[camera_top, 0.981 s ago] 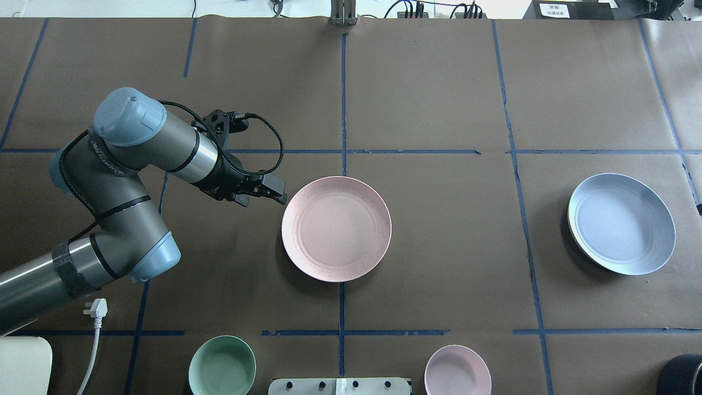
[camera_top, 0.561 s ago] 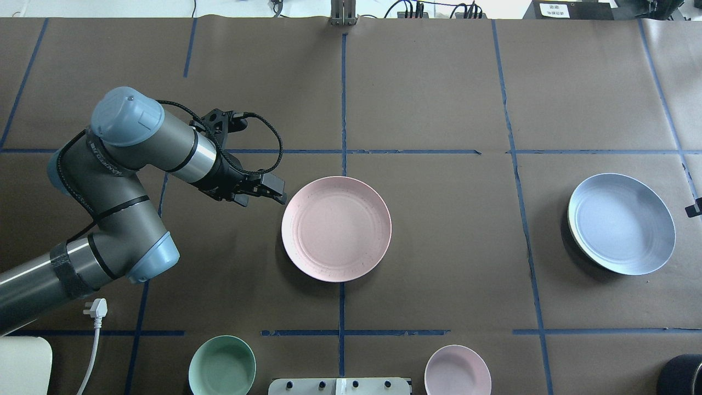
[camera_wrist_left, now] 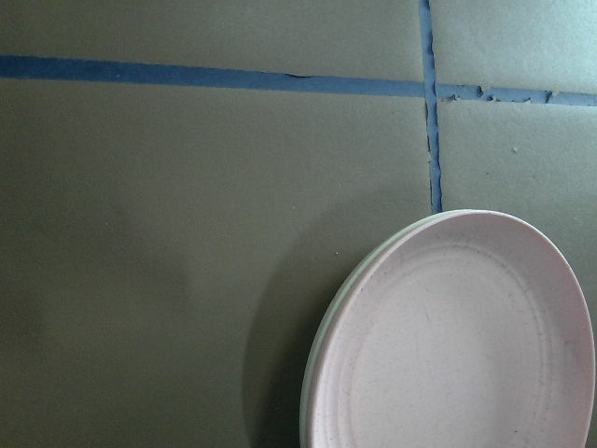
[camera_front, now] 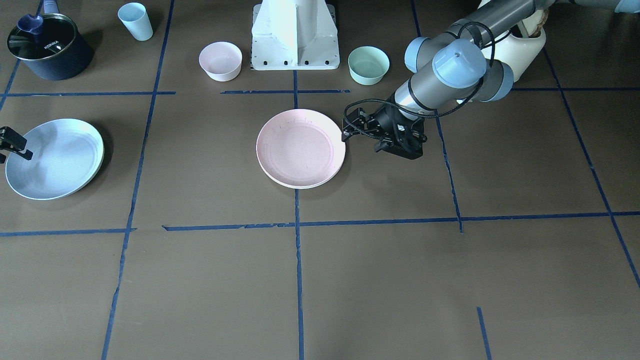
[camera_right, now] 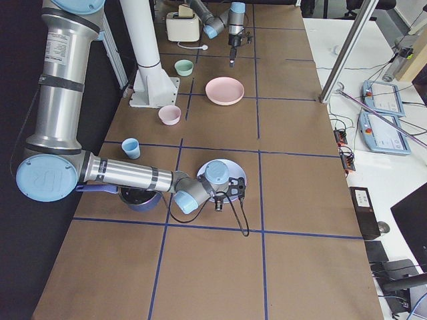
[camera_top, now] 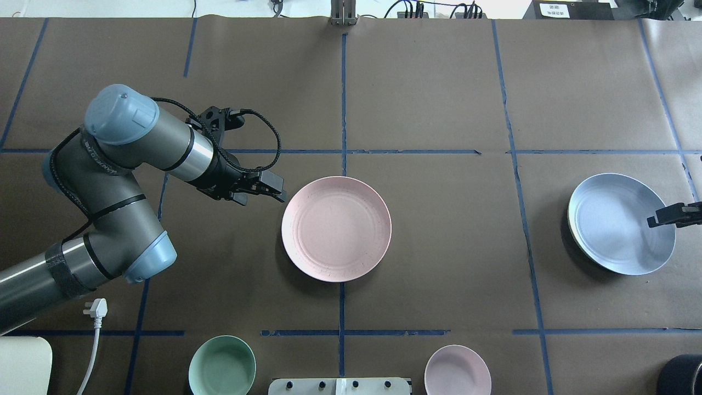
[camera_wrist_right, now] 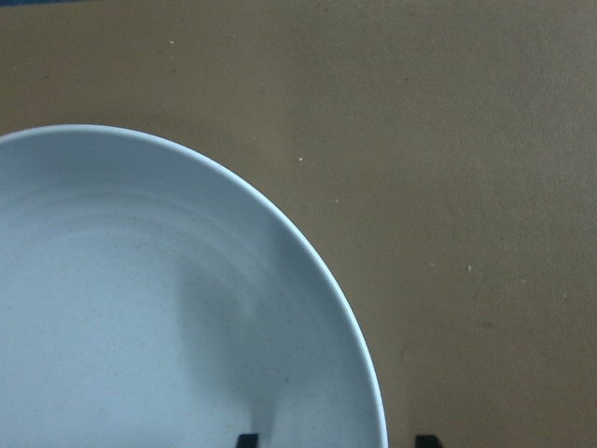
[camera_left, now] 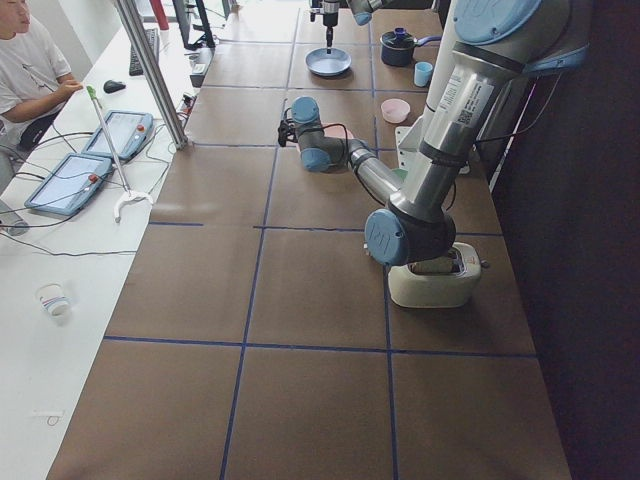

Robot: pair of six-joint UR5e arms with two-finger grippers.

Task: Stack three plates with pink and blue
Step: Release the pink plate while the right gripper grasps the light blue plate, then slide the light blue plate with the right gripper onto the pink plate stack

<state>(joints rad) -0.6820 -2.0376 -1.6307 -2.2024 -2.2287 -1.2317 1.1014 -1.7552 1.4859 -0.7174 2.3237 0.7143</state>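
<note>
I will have my right gripper set the light blue plate down on top of the pale pink plate (camera_front: 303,141) at the middle of the table and let go.
The pale pink plate (camera_top: 336,229) lies flat at the table's middle; it also shows in the left wrist view (camera_wrist_left: 466,345). My left gripper (camera_top: 281,195) hovers just off its left rim, apart from it, and looks open and empty. The light blue plate (camera_top: 621,223) lies at the right on the table; under the pink plate is another pale one, of which only a thin rim (camera_top: 570,220) shows. My right gripper (camera_top: 652,221) reaches in from the right over the blue plate's right rim. In the right wrist view its fingertips (camera_wrist_right: 247,439) are open and straddle that rim (camera_wrist_right: 359,355).
A mint-green bowl (camera_top: 222,366) and a small pink bowl (camera_top: 457,370) stand by the robot base (camera_front: 295,35). A light blue cup (camera_front: 135,21) and a dark pot (camera_front: 48,46) are near the right arm's side. A white plug (camera_top: 97,309) lies at the left.
My right gripper has come in from the right edge to over the blue plate's rim. My left arm has drawn slightly back to the left; the plates have not moved.
</note>
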